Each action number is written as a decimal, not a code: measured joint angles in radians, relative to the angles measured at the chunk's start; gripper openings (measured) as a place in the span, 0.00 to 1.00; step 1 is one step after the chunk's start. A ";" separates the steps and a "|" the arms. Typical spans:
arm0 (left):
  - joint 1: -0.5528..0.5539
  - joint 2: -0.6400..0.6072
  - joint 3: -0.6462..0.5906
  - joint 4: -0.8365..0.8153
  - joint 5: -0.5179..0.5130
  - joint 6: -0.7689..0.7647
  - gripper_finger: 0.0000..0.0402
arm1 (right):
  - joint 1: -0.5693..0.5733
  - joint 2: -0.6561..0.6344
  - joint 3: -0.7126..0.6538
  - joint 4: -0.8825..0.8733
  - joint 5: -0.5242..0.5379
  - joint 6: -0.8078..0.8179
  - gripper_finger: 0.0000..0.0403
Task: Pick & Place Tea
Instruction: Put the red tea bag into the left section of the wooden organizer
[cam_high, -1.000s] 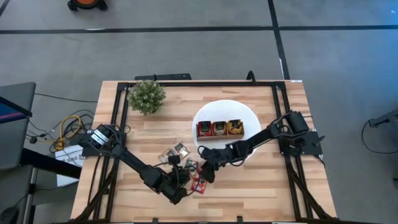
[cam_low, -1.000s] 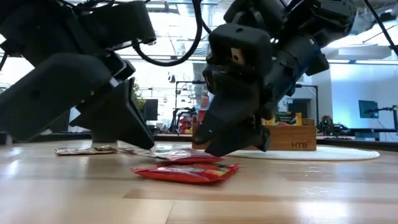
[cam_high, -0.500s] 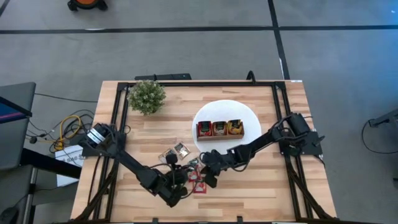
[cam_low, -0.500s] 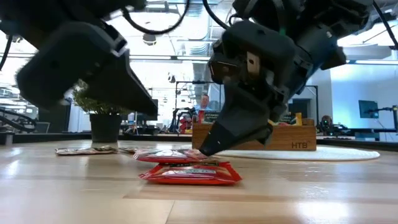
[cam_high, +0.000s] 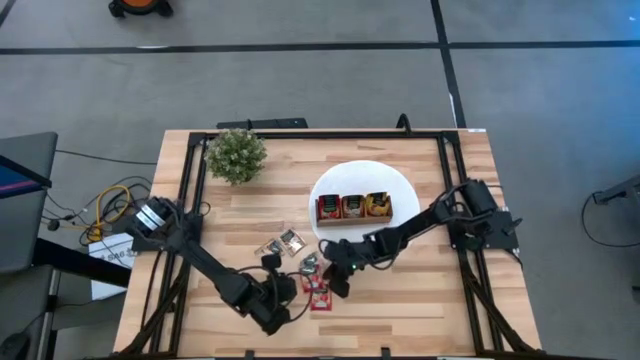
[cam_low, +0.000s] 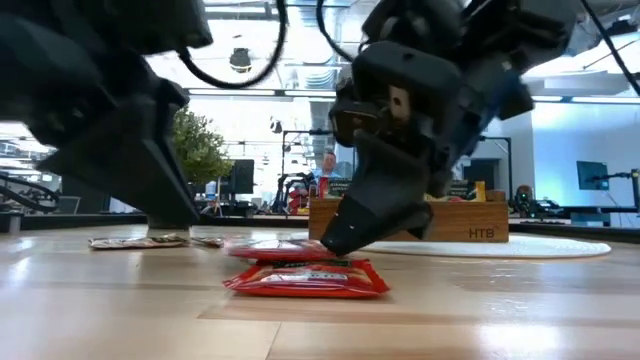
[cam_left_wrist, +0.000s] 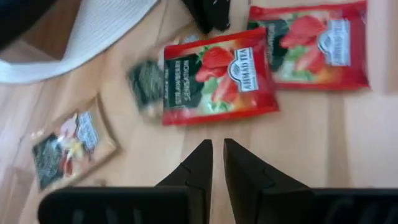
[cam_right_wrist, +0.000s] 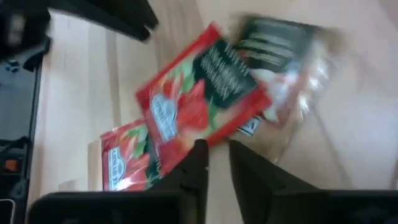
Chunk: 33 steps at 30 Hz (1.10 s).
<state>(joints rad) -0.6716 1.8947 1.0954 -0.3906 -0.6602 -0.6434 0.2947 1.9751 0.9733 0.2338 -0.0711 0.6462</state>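
Note:
The upper red sachet's edge slants past my right gripper's fingers, so next my left gripper steadies the sachets while my right gripper takes the label end (cam_right_wrist: 164, 118).
Several small tea sachets lie on the wooden table in front of the white plate (cam_high: 398, 182). A red strawberry sachet (cam_left_wrist: 217, 74) lies flat, overlapping a dark sachet (cam_left_wrist: 146, 81). A second red sachet (cam_left_wrist: 311, 43) lies beside it, nearer the table's front edge (cam_low: 305, 280). My right gripper (cam_right_wrist: 217, 149) points down with its tips at the first red sachet's edge. My left gripper (cam_left_wrist: 217, 146) is shut on nothing, just left of the sachets and clear of them. My right gripper is just at the first red sachet's edge (cam_right_wrist: 200, 142), not holding it. The fingers (cam_low: 335, 238) come slanting down from the table's right side. The sachet (cam_low: 275, 250) stays about level on the other sachets.
A brown wooden tray (cam_high: 353, 207) with sachets in its three compartments stands on the plate. Two pale sachets (cam_high: 282, 243) lie left of the plate. A small green plant (cam_high: 236, 155) stands at the far left. Black frame rails (cam_high: 185, 170) run along the table's sides.
My right gripper has stayed in place at the sachets and its fingers have shut at the first red sachet's edge. My left gripper has drawn back toward the table's left edge, away from the sachets, still shut.

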 joint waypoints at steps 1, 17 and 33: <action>0.007 0.007 0.000 0.008 -0.001 0.008 0.08 | -0.012 0.000 0.000 0.004 -0.021 -0.004 0.15; 0.076 0.068 0.000 0.113 -0.096 0.028 0.08 | -0.087 0.000 0.000 0.033 -0.113 0.009 0.55; 0.056 0.021 0.000 0.018 -0.192 -0.019 0.08 | -0.038 0.000 0.000 0.028 -0.189 -0.072 0.02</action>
<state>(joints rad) -0.6159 1.9157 1.0950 -0.3728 -0.8518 -0.6624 0.2565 1.9747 0.9737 0.2623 -0.2599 0.5743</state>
